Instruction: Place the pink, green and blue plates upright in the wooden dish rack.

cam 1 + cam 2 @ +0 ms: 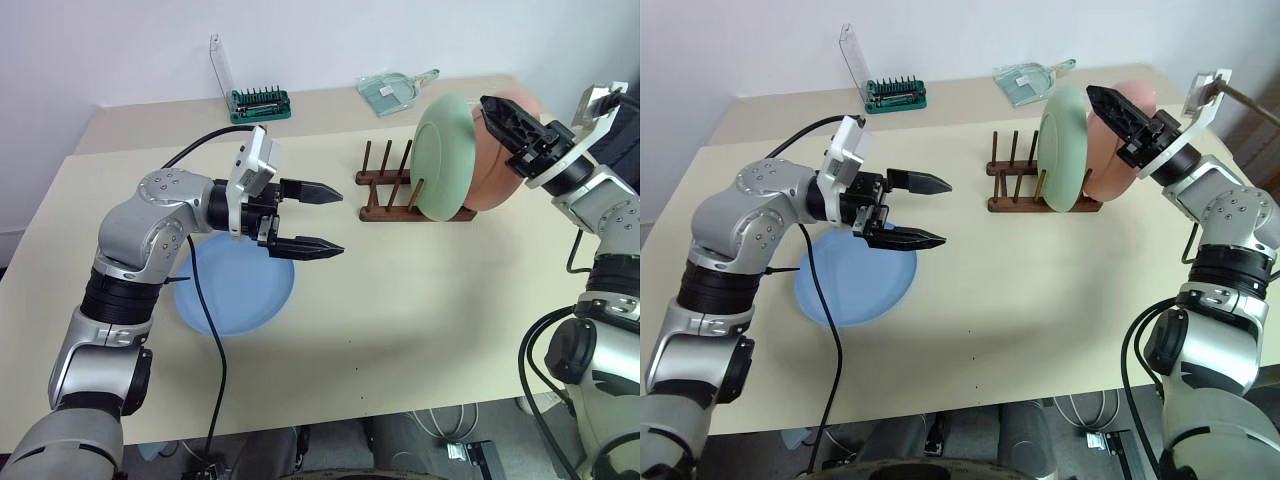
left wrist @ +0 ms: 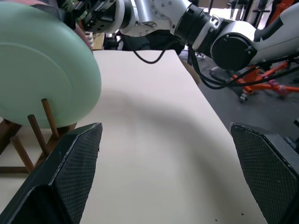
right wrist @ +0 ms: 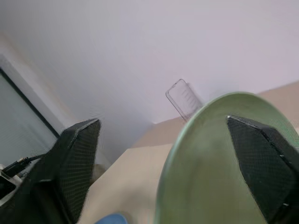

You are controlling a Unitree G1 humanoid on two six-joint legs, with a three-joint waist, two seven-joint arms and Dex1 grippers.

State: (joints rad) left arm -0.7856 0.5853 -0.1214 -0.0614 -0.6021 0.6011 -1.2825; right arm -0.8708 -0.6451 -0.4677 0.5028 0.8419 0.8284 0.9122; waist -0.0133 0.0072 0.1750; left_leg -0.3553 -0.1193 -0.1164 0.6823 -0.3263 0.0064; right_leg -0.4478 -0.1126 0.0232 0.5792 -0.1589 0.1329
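My left gripper closes next on the rim of the blue plate (image 1: 185, 266), on the side farthest from the wooden dish rack.
The pale green plate (image 1: 443, 158) stands upright in the wooden dish rack (image 1: 385, 190), and the pink plate (image 1: 503, 172) stands just behind it. My right gripper (image 1: 493, 112) hovers open at the two plates' top edge. In the right wrist view the green plate (image 3: 210, 172) rises between the spread fingers (image 3: 77, 163). The blue plate (image 1: 235, 288) lies flat on the table on the left. Just above its far edge my left gripper (image 1: 338, 220) is open and empty, pointing towards the rack.
At the back of the beige table (image 1: 420, 290) sit a green tool bit case with its clear lid up (image 1: 258, 101) and a clear scoop (image 1: 393, 90). Several rack pegs left of the green plate hold nothing.
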